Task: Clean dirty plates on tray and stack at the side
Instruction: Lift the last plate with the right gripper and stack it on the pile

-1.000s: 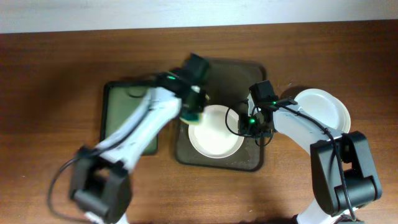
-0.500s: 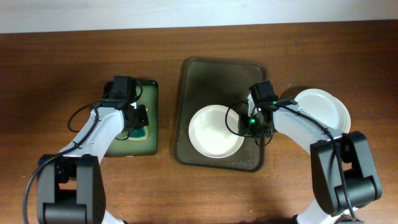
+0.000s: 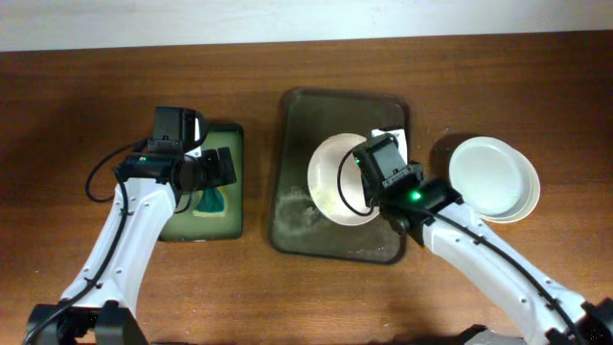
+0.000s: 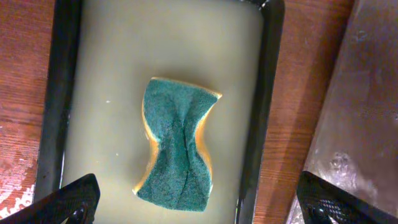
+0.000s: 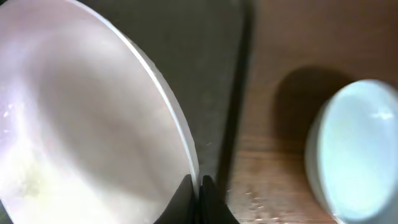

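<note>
The robot's right gripper should put the white plate down on top of the stacked white plates (image 3: 491, 176) (image 5: 359, 150) next to the dark tray. The held plate is now tilted above the tray.
My right gripper (image 5: 198, 186) is shut on the rim of a white plate (image 5: 81, 124), which it holds tilted above the dark tray (image 5: 214, 62). From overhead, this plate (image 3: 333, 177) hangs over the tray's (image 3: 292, 225) right half, with the right gripper (image 3: 372, 184) at its right edge. A faint yellowish smear shows on it. My left gripper (image 4: 199, 202) stands open over a green-and-yellow sponge (image 4: 177, 146), which lies loose in the small green sponge tray (image 4: 112, 74). Overhead, the left gripper (image 3: 213, 175) hovers above that sponge (image 3: 209, 199).
White plates (image 3: 493, 177) lie stacked on the wooden table right of the tray; the right wrist view shows them too (image 5: 360, 149). The sponge tray (image 3: 230, 134) sits just left of the dark tray, and wet streaks mark the dark tray's floor.
My left arm swung from the plate back to the sponge tray and let go of the sponge, its jaws opening wide. The right gripper raised and tilted the plate.
</note>
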Robot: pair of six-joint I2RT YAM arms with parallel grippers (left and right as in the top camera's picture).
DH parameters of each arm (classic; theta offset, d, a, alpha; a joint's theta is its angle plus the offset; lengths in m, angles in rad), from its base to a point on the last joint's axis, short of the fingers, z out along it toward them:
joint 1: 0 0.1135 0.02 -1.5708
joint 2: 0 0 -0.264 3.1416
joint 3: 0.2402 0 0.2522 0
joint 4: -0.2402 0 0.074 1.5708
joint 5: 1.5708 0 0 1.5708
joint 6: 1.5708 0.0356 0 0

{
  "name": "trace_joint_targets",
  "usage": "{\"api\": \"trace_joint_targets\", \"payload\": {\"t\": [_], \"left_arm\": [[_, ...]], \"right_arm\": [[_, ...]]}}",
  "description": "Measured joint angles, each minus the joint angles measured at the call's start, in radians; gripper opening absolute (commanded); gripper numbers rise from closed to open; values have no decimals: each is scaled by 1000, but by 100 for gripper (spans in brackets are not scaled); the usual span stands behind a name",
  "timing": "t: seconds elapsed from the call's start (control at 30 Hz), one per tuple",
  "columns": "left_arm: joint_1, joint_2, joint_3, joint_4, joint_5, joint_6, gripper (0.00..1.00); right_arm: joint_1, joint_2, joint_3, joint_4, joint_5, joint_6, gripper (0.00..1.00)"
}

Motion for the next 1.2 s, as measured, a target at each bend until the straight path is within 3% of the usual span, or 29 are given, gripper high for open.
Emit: {"api": "trace_joint_targets", "payload": {"t": [0.27, 0.43, 0.67, 1.2], "left_arm": [[0, 0, 0, -1, 0, 0, 99], [0, 0, 0, 0, 0, 0, 99], [0, 0, 0, 0, 0, 0, 99], [0, 0, 0, 0, 0, 0, 99]], "right_arm": [[337, -70, 40, -17, 595, -155, 4], [400, -70, 40, -17, 755, -245, 4], [456, -70, 40, -17, 828, -356, 4], [457, -70, 40, -17, 853, -371, 4]]}}
